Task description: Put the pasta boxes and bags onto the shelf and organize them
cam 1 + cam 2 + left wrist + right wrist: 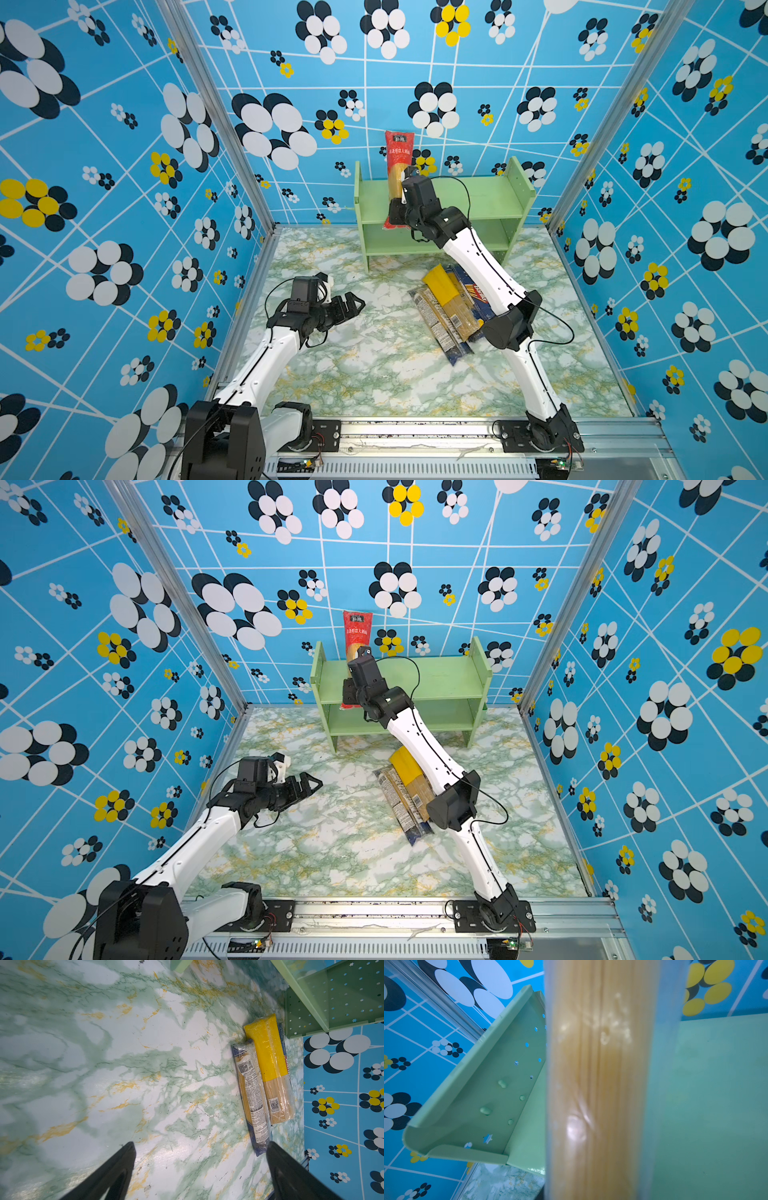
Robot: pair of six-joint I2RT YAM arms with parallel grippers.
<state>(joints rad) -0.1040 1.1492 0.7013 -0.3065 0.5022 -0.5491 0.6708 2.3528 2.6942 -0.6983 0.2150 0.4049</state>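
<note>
Next, I let go of the red-ended bag with my right gripper on the green shelf's upper board (392,194) (608,1090), close beside the pegged side panel. The bag now stands nearly upright over the shelf.
My right gripper (397,206) (351,689) is shut on the red-ended bag (398,160) (356,631), which stands nearly upright over the left part of the light green shelf (478,195) (451,675). The bag's lower red end hangs at the upper board's front edge. The right wrist view is filled by the bag's spaghetti (598,1084) and hides the jaws. A yellow-topped bag (441,286) (270,1059), a clear white/blue-label bag (436,322) (251,1093) and a dark blue box (478,297) lie piled on the table. My left gripper (353,303) (311,785) (200,1145) hovers open and empty left of the pile.
The marble-patterned table (353,374) is boxed in by blue flowered walls. A metal rail (415,432) carrying both arm bases runs along the front edge. My right forearm (478,266) crosses above the pile. The shelf's pegged left side panel (488,1084) stands close beside the held bag.
</note>
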